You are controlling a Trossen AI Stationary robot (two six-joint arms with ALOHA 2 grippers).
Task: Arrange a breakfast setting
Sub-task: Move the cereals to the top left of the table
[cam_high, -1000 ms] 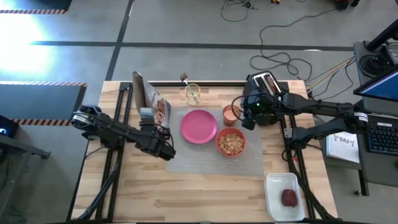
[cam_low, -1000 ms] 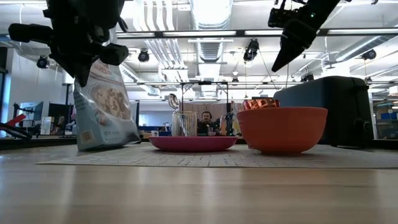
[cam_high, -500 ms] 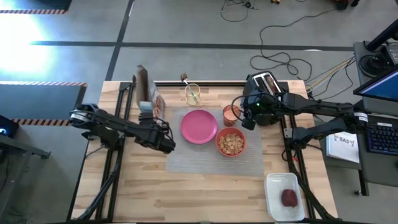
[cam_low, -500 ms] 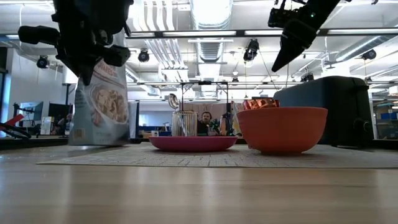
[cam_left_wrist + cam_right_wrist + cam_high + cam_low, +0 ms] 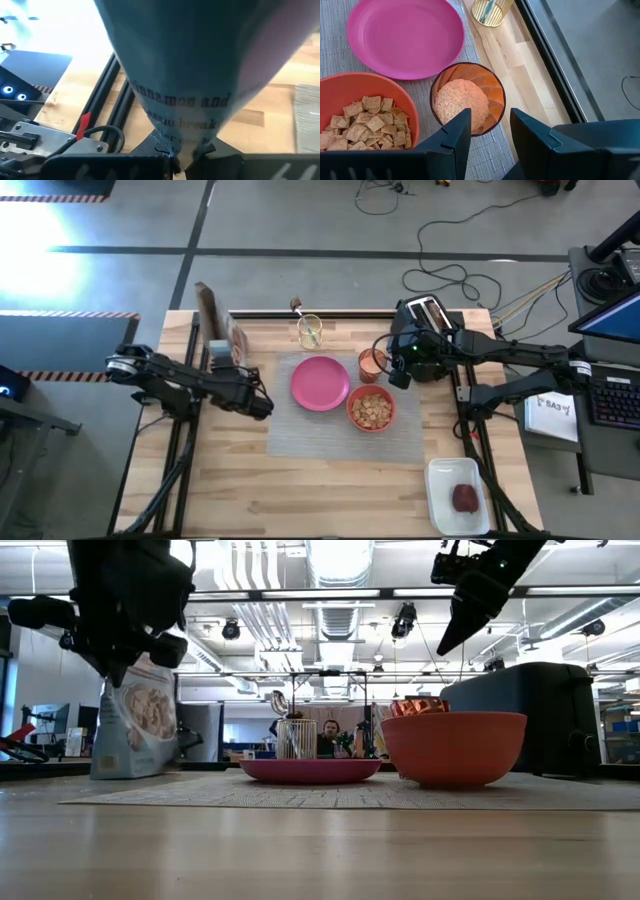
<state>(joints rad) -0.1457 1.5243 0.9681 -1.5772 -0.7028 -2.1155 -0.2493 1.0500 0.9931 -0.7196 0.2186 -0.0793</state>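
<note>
The robot's left gripper should put the blue cereal bag down on the wood [image 5: 217, 361] close beside the black rails.
My left gripper [image 5: 226, 366] is shut on a blue cereal bag [image 5: 214, 330] at the table's far left, beside the grey placemat [image 5: 345, 435]; the bag also shows in the low view [image 5: 135, 730]. On the mat are the pink plate [image 5: 320, 382], the red-orange bowl [image 5: 371, 410] holding cereal, and the orange-tinted cup [image 5: 372, 363]. My right gripper [image 5: 490, 135] is open above the cup [image 5: 467, 97], touching nothing. A spoon stands in a glass [image 5: 310, 330] beyond the mat. The dark-red fruit [image 5: 465, 497] lies in the white tray. A brownish toast slice shows in the toaster's slot. My left gripper pinches the bag's near side edge [image 5: 175, 147] between its two fingers, coming from above. The bag is upright, rising above the fingers. Its bottom [image 5: 128, 774] is at table level, but I cannot tell whether it rests on the wood.
The black toaster [image 5: 428, 315] stands at the far right, just behind my right gripper. The white tray [image 5: 445, 480] lies at the near right corner. Bare wood [image 5: 300, 490] runs along the near edge in front of the mat.
My left gripper has carried the cereal bag toward the table's left and far edges, off the placemat's corner. The bag, tilted a second ago, now hangs upright and shows smaller in the low view. My right arm has kept still.
</note>
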